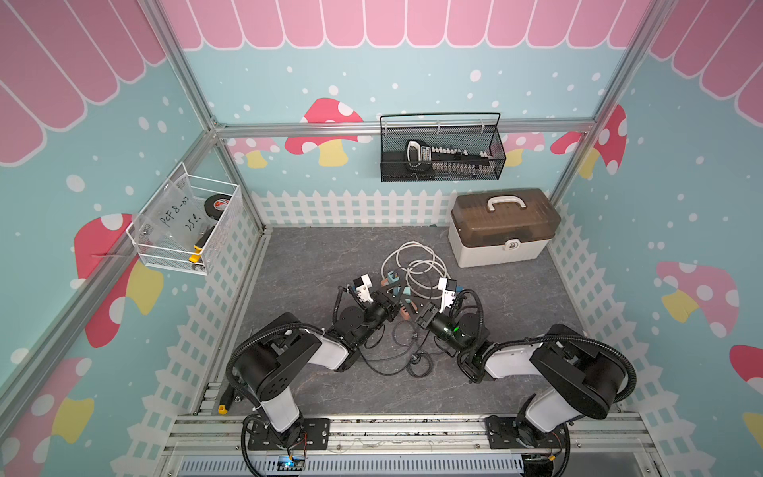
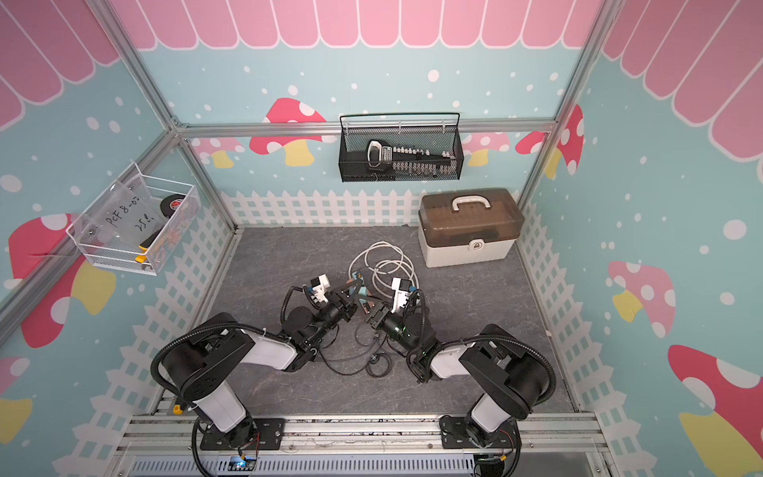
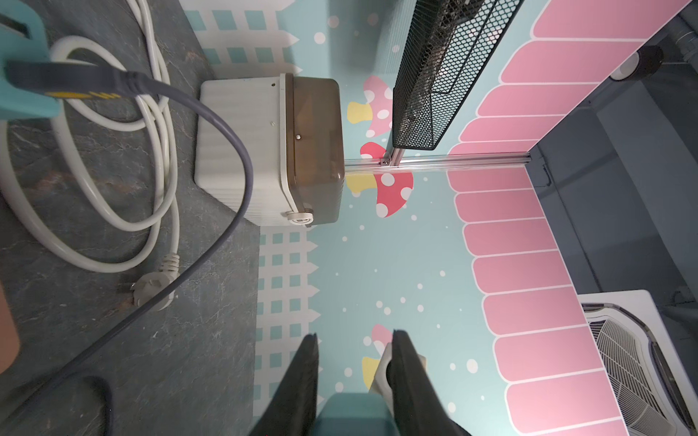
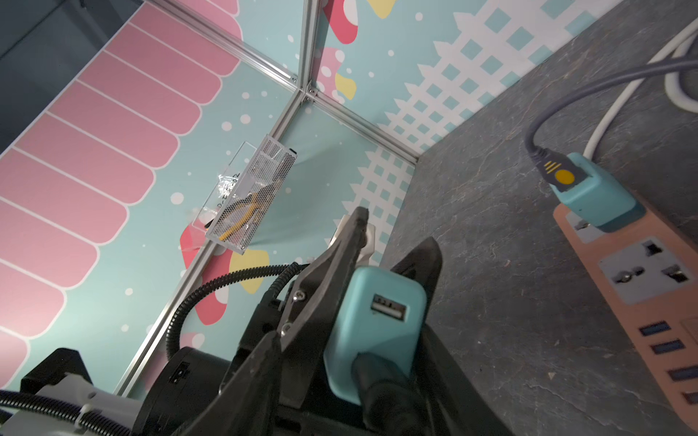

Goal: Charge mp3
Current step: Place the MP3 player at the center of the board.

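The black plug is in the charger's port and my left gripper is around the charger's far end. Next, my right gripper backs off and takes the charger's port end [image 4: 385, 330].
My left gripper [image 3: 353, 336] is shut on a teal USB charger block [image 4: 377, 332]; an empty USB port faces the right wrist camera. In both top views this block [image 1: 406, 294] hangs just above a salmon power strip [image 4: 642, 271] at mid-table. A second teal charger [image 4: 593, 196] sits plugged into the strip, with a grey cable [image 4: 566, 98] in its port. My right gripper [image 4: 317, 347] faces the left one [image 1: 399, 298] closely. Its jaws stand apart, with a black cable plug between them in the held block's lower face. I cannot pick out the mp3 in any view.
A coiled white power cord [image 1: 417, 264] lies behind the grippers, and thin black cables [image 1: 396, 355] lie tangled between the arms. A white toolbox with a brown lid [image 1: 503, 227] stands at the back right. A black mesh basket [image 1: 441, 150] and a white one [image 1: 186, 227] hang on the walls.
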Controlling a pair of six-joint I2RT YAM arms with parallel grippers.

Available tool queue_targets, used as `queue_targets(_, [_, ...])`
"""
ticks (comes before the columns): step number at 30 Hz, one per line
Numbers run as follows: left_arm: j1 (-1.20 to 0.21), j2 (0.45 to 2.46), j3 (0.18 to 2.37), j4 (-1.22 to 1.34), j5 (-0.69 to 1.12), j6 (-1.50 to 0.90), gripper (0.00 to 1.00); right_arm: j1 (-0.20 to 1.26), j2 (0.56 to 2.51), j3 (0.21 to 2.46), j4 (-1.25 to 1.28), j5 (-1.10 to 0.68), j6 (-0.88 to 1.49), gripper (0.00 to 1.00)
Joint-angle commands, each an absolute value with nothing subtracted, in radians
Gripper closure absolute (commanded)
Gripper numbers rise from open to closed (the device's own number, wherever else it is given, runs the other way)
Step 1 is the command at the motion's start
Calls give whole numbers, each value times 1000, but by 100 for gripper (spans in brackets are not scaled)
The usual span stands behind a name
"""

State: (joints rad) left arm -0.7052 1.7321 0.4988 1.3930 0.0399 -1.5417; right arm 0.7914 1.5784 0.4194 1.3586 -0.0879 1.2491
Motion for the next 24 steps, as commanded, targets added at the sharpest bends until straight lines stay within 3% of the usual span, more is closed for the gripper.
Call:
queue_targets(1, [-703, 1747, 526, 1419, 42, -1548, 86, 796, 1630, 428, 1417, -116, 1281, 56])
queue_targets(5, [-703, 1754, 533, 1419, 55, -1551, 85, 796, 1691, 442, 1493, -107, 1329, 89])
queue_targets(7, [-703, 1753, 530, 1419, 61, -1549, 83, 796, 1684, 445, 1493, -103, 1315, 98])
queue_targets(13, [-697, 1759, 522, 1419, 72, -1552, 76, 795, 1612, 409, 1480, -43, 1270, 100])
queue_targets(16, [-677, 1758, 516, 1419, 81, -1554, 85, 790, 1570, 403, 1460, -85, 1237, 100])
queue_targets(17, [-668, 1758, 516, 1419, 89, -1550, 90, 790, 1547, 403, 1433, -101, 1233, 96])
queue_targets(20, [-651, 1765, 515, 1419, 95, -1541, 96, 790, 1466, 412, 1265, -150, 1198, 51])
queue_targets(22, [-646, 1767, 518, 1419, 97, -1515, 100, 790, 1400, 417, 1163, -170, 1164, 39])
queue_targets(24, [-643, 1769, 517, 1419, 93, -1494, 100, 790, 1326, 405, 1081, -160, 1122, 35])
